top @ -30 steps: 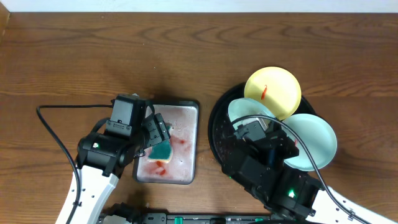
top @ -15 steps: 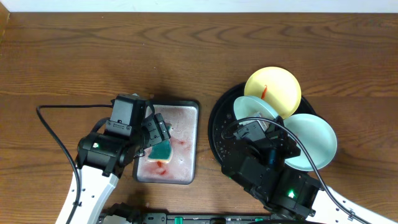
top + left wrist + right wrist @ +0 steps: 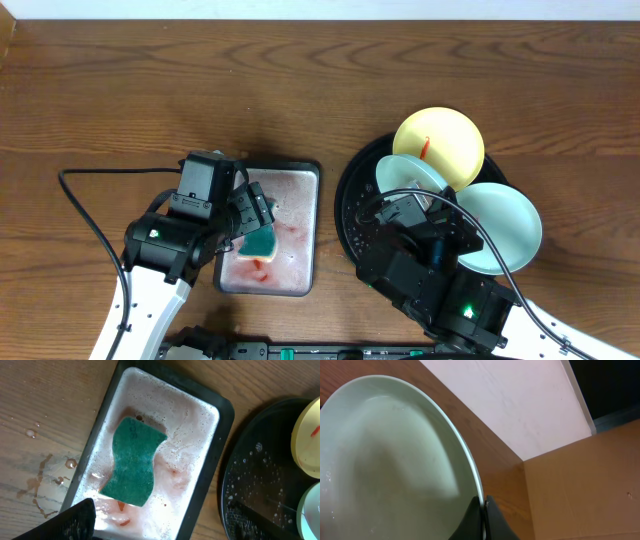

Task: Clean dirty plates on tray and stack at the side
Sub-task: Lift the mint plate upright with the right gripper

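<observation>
The robot's right gripper needs to release its mint plate, now held tilted over the black tray, on bare wood (image 3: 585, 186) next to the other mint plate, off the black tray.
The black tray (image 3: 352, 205) lies at the right. A pale yellow plate (image 3: 440, 140) with a red smear rests on its far rim. A mint plate (image 3: 505, 228) lies at its right edge. My right gripper (image 3: 483, 506) is shut on the rim of a second mint plate (image 3: 395, 460), which it holds tilted; that plate shows over the tray in the overhead view (image 3: 405, 176). My left gripper (image 3: 160, 527) is open and empty above the near end of a grey tray, short of the teal sponge (image 3: 134, 462).
The rectangular grey tray (image 3: 310, 180) holds pink suds and the sponge (image 3: 262, 243), left of the black tray. Water spots lie on the wood (image 3: 45, 467) left of it. A black cable (image 3: 90, 215) loops at the left arm.
The held mint plate shifted slightly to the right about a second ago, then stayed. The left arm has not moved.
</observation>
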### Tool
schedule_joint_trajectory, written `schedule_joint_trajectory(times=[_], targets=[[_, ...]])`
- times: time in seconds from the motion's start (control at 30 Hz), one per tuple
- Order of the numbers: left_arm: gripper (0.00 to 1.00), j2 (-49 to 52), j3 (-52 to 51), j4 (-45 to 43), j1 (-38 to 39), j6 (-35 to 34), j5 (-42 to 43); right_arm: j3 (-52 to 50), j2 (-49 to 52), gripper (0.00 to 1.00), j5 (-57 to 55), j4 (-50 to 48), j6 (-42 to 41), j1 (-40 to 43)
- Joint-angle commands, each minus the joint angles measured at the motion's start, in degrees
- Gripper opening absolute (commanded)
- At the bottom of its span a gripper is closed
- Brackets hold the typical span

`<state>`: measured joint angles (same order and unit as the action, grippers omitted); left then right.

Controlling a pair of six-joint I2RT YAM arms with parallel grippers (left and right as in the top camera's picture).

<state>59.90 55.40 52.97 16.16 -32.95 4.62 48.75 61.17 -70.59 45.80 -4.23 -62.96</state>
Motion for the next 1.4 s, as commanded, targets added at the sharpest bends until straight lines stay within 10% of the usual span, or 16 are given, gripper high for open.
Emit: schedule_joint_trajectory(times=[0.0,1.37], targets=[[0.84,0.1,-0.3,0.3,-0.3,0.3,0.3,1.0,0.0,0.01,-2.7,-0.2,0.2,-0.5],[0.84,0.1,-0.3,0.3,-0.3,0.3,0.3,1.0,0.3,0.01,-3.3,-7.8,3.8,1.4]])
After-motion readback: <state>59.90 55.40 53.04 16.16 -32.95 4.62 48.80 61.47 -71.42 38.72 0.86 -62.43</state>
